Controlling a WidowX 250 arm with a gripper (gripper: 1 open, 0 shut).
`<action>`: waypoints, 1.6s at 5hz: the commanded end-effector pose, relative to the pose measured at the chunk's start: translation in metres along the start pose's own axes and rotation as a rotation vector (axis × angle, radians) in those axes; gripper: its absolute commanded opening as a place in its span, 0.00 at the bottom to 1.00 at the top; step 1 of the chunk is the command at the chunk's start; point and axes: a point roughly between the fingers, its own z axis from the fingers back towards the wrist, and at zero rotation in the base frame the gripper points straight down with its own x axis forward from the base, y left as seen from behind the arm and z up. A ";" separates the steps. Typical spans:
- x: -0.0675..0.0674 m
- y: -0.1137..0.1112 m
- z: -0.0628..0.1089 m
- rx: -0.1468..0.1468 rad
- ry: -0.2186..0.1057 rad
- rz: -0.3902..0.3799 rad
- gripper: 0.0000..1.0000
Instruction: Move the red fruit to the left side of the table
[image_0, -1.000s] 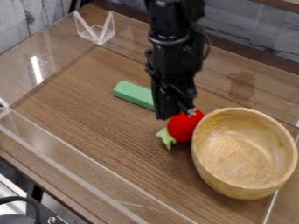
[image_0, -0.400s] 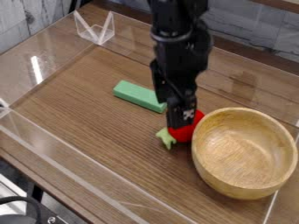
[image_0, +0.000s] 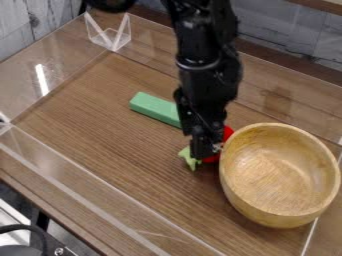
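Next, I open my gripper, lift it clear and take the light green leafy cap (image_0: 190, 161), because the red fruit's round body crowds the wooden bowl and leaves little finger room.
The red fruit (image_0: 223, 134) lies on the table (image_0: 94, 115) just left of the wooden bowl. Only its red right side and the light green leafy cap (image_0: 190, 156) show past the black fingers. My gripper (image_0: 205, 150) points straight down over it, with its fingers in front of the fruit. The jaws are not closed on it. The fruit rests on the wood.
A wooden bowl (image_0: 274, 208) stands at the right, almost touching the fruit. A flat green block (image_0: 151, 105) lies just behind and left of the gripper. Clear acrylic walls (image_0: 40, 72) edge the table, and a small clear stand (image_0: 107, 33) sits at the back left.
The gripper has sunk down onto the red fruit. Its fingers came lower in front of the fruit, which now shows less. The fruit has not moved.
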 end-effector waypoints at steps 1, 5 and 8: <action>0.005 0.007 0.022 0.078 -0.037 0.071 0.00; -0.014 0.000 0.044 0.139 -0.101 0.111 1.00; -0.015 -0.002 0.031 0.136 -0.092 0.140 0.00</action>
